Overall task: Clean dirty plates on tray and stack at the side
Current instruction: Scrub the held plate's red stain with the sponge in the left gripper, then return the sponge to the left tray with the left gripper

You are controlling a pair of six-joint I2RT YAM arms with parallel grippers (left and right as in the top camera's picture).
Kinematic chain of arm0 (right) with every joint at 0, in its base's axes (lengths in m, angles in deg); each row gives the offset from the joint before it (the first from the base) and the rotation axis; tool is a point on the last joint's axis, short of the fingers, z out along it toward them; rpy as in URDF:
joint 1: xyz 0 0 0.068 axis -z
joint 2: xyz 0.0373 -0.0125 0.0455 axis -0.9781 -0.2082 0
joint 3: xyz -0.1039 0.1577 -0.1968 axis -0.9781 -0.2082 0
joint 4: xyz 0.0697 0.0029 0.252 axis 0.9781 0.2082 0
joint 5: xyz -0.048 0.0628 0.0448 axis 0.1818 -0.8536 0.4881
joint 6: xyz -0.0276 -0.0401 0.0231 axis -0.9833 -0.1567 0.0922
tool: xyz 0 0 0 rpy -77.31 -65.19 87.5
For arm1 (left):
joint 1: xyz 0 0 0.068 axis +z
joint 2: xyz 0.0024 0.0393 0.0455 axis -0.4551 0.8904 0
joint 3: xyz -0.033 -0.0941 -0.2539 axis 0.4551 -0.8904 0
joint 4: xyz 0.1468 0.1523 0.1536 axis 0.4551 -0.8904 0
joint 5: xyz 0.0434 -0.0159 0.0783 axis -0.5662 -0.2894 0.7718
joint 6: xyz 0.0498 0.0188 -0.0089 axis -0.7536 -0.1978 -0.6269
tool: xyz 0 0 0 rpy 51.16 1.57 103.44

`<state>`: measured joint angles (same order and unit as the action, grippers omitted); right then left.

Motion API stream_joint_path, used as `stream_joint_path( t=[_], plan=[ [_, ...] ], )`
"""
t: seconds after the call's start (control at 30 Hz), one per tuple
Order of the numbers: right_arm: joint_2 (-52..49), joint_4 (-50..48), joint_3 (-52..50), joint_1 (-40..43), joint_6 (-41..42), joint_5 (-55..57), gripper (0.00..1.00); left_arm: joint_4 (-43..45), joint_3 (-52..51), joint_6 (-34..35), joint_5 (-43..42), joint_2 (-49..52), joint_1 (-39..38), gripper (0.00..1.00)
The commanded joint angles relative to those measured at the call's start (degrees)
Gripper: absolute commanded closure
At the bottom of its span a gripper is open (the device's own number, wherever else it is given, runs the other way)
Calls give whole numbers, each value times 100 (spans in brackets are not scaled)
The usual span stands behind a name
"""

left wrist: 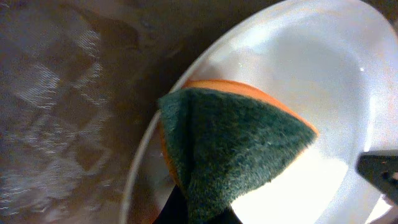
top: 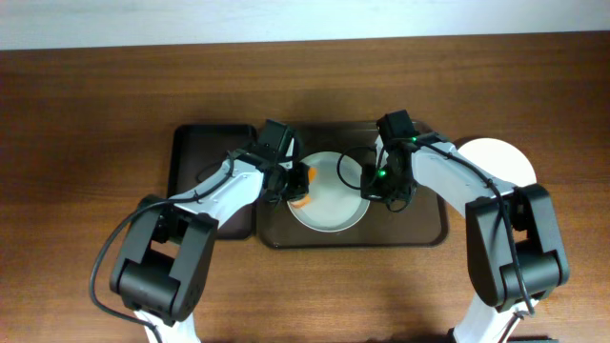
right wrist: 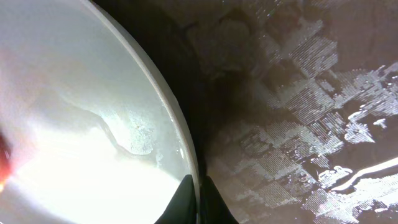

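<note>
Next, I let go of the green and orange sponge with my left gripper in the black tray [top: 226, 201], toward the side of the brown tray.
A white plate [top: 332, 208] lies on the dark brown tray [top: 424, 229]. My left gripper [top: 294, 187] is shut on a green and orange sponge [left wrist: 236, 149], which rests on the plate's left part [left wrist: 311, 68]. My right gripper [top: 374, 187] is shut on the plate's right rim [right wrist: 194, 186], one finger inside and one outside. In the right wrist view, wet smears and a faint reddish trace show on the plate's surface [right wrist: 74, 124]. A second white plate [top: 498, 158] lies on the table to the right of the tray, partly behind my right arm.
A narrower black tray [top: 198, 157] lies against the brown tray's left side, under my left arm. The brown tray's floor [right wrist: 298, 124] looks wet and shiny. Bare wooden table [top: 86, 143] surrounds both trays.
</note>
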<state>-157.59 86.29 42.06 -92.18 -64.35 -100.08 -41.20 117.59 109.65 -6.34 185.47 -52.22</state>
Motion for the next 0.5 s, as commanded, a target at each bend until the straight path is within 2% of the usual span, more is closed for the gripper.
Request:
stream_joint_path(
  t=[0.0, 0.07, 0.23, 0.47],
  plan=[
    [-50, 68, -4, -52, -61, 15, 96, -378, -72, -750, 509, -422, 7, 100],
    [-50, 68, -4, -52, -61, 15, 96, -468, -55, -1036, 586, -870, 46, 100],
    [-50, 68, -4, -52, -61, 15, 96, -874, -55, -1034, 1582, -1838, 348, 100],
    [-50, 46, -4, -52, -61, 15, 96, -1504, -85, -1071, 2151, -1954, 1196, 100]
  ],
)
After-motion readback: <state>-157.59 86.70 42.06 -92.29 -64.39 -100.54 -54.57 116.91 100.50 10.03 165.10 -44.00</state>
